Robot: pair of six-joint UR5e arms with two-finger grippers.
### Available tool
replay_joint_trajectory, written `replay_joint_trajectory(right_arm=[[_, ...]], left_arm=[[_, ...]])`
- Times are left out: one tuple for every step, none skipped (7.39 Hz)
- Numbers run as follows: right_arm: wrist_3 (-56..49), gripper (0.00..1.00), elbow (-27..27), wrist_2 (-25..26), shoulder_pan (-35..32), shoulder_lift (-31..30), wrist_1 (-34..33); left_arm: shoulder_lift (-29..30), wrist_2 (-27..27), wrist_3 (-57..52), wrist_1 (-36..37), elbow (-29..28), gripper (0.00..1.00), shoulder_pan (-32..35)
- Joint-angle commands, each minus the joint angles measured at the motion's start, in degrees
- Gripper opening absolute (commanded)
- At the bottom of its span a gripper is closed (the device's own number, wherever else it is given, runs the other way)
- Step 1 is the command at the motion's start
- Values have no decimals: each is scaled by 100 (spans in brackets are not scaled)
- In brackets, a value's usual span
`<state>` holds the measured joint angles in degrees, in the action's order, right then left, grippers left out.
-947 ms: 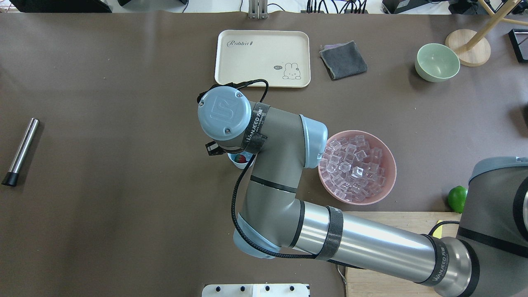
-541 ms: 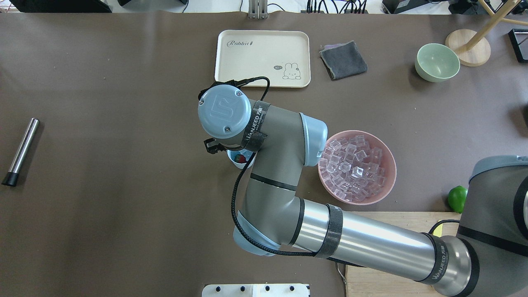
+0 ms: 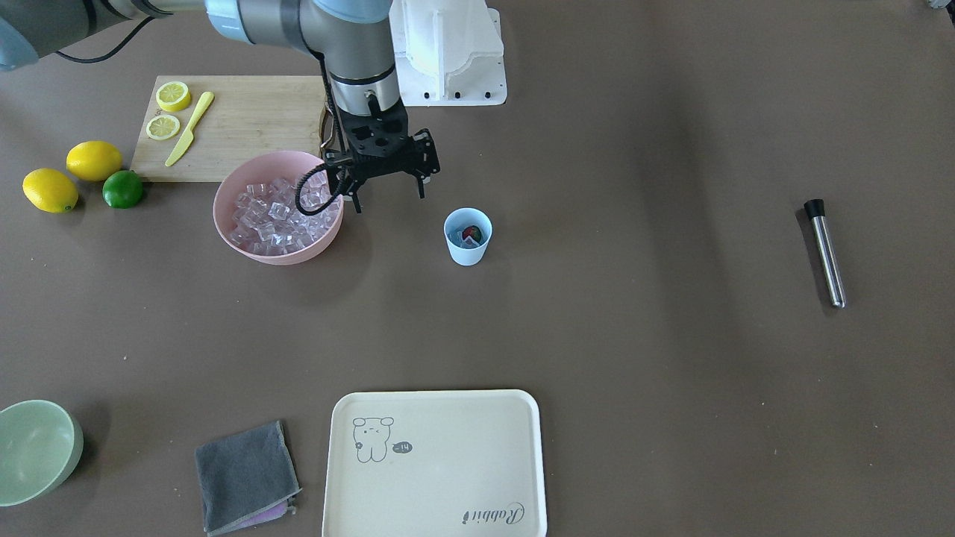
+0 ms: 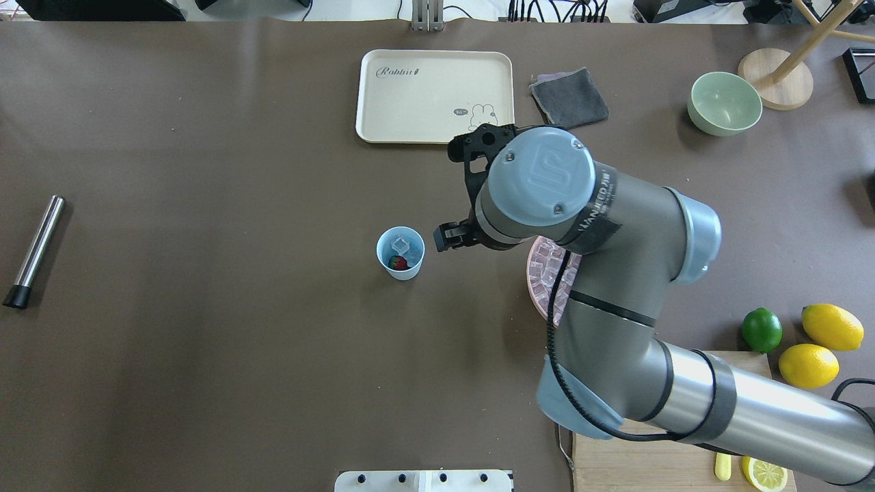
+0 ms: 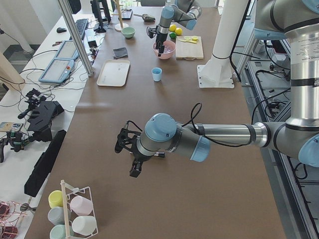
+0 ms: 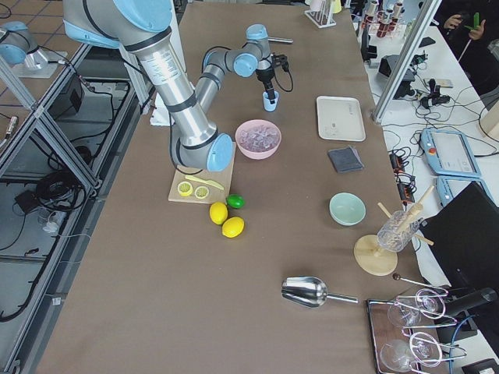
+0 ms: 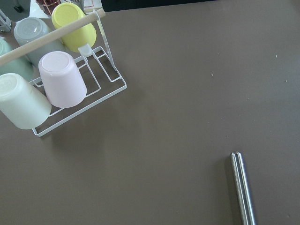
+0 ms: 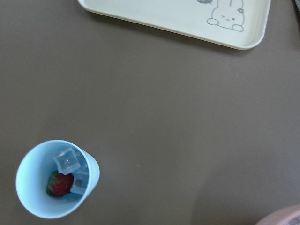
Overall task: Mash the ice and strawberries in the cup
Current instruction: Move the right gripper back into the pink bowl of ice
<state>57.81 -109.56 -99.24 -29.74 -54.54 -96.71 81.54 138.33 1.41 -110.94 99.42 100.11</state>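
I move my right gripper to the pink bowl next and close it on an ice cube point(image 3: 313, 192) near the cutting board.
The pale blue cup point(image 4: 400, 253) stands alone mid-table, holding a red strawberry point(image 8: 60, 184) and a few clear ice cubes point(image 8: 67, 160). More ice point(image 3: 276, 212) fills the pink bowl point(image 3: 287, 256). My right gripper point(image 3: 388, 192) hangs open and empty above the table, between the pink bowl and the cup point(image 3: 468, 236), a little behind them. In the overhead view one of its fingertips point(image 4: 450, 238) pokes out from under the wrist. My left gripper point(image 5: 127, 149) shows only in the exterior left view, so I cannot tell its state.
A steel rod with a black tip point(image 4: 34, 249) lies far left. At the back are a cream tray point(image 4: 434, 96), grey cloth point(image 4: 569, 99) and green bowl point(image 4: 724, 102). Lime point(image 4: 761, 329), lemons point(image 4: 830, 326) and cutting board point(image 3: 239, 123) sit by the right arm. A cup rack point(image 7: 70, 84) shows in the left wrist view.
My right arm has swung away from above the cup toward the pink bowl, uncovering the cup and now hiding most of the bowl from overhead. The cup has not moved.
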Motion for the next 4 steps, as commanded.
replay_joint_trajectory(right_arm=[[1071,98,-617,-96,29,-800,421],[1144,98,-662,-96,47,-1508,1286],[1345,98,-619,-113,56,-2281,2617],[1417,98,-593,-357,56,-2367,2926]], left_arm=[[3,-8,0,-7,-18,98,0],[3,-8,0,-7,-19,98,0],[20,-8,0,-7,-45,98,0],[20,-8,0,2,-28,98,0]])
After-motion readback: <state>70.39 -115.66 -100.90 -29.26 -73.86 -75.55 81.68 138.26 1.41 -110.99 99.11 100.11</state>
